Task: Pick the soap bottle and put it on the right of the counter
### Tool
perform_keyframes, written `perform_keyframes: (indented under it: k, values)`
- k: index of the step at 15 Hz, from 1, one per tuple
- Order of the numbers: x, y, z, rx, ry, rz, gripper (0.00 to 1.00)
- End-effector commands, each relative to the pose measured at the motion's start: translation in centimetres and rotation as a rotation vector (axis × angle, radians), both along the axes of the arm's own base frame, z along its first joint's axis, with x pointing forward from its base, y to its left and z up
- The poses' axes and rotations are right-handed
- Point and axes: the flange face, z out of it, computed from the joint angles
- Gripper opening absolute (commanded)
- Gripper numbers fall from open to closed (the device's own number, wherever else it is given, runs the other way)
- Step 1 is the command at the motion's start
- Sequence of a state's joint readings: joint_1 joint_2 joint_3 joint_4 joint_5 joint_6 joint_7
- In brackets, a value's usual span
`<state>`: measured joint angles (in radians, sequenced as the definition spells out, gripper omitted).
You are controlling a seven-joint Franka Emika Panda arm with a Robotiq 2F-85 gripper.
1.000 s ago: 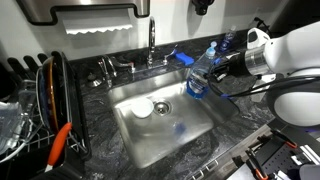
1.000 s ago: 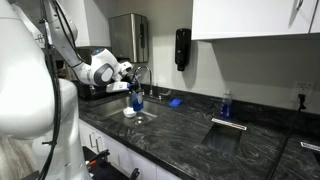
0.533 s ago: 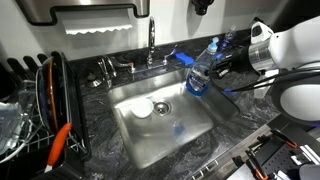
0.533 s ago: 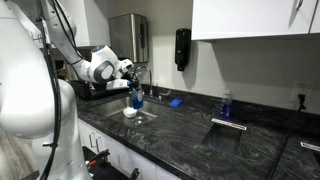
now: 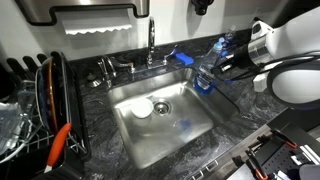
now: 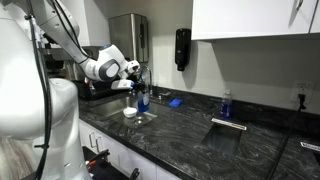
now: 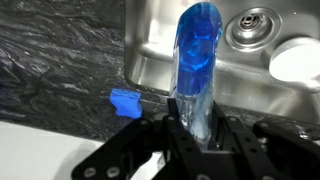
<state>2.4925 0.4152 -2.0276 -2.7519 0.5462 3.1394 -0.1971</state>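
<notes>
Next, my gripper puts the soap bottle down on the dark counter (image 5: 231,82) (image 7: 92,42) just outside the side rim of the sink.
The soap bottle (image 5: 207,73), clear with blue liquid, hangs tilted in my gripper (image 5: 220,67) over the right edge of the steel sink (image 5: 165,125). In the wrist view the jaws (image 7: 197,128) are shut on the bottle's upper body (image 7: 197,55), with its base pointing away over the sink rim. It also shows in an exterior view (image 6: 142,98), held by the gripper (image 6: 137,86) above the dark marbled counter (image 6: 180,130). The counter surrounds the sink in an exterior view (image 5: 95,88).
A flat blue sponge (image 5: 183,57) lies behind the sink and shows in the wrist view (image 7: 126,102). A small dark-blue bottle (image 6: 226,104) stands further along the counter. A faucet (image 5: 151,40), a white dish (image 5: 143,107) in the sink and a dish rack (image 5: 30,105) are near.
My gripper has carried the soap bottle a little sideways, from over the sink's right part toward its right rim and the counter. Nothing else has moved.
</notes>
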Motion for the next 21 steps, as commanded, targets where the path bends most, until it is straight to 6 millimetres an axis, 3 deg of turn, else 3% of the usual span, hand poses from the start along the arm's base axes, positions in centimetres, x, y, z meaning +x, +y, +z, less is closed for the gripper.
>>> perform_keyframes:
  k: [1, 5, 8, 13, 21]
  values:
    - [1.3, -2.1, 1.5, -0.064, 0.036, -0.199, 0.08]
    - [2.6, -2.8, 2.5, -0.085, 0.053, -0.405, 0.08]
    - [3.3, -3.3, 2.1, -0.093, 0.039, -0.55, 0.08]
    - [4.4, -6.5, 1.0, -0.08, 0.005, -0.783, 0.08]
    - [6.0, -10.4, -0.9, -0.07, 0.009, -0.918, 0.08]
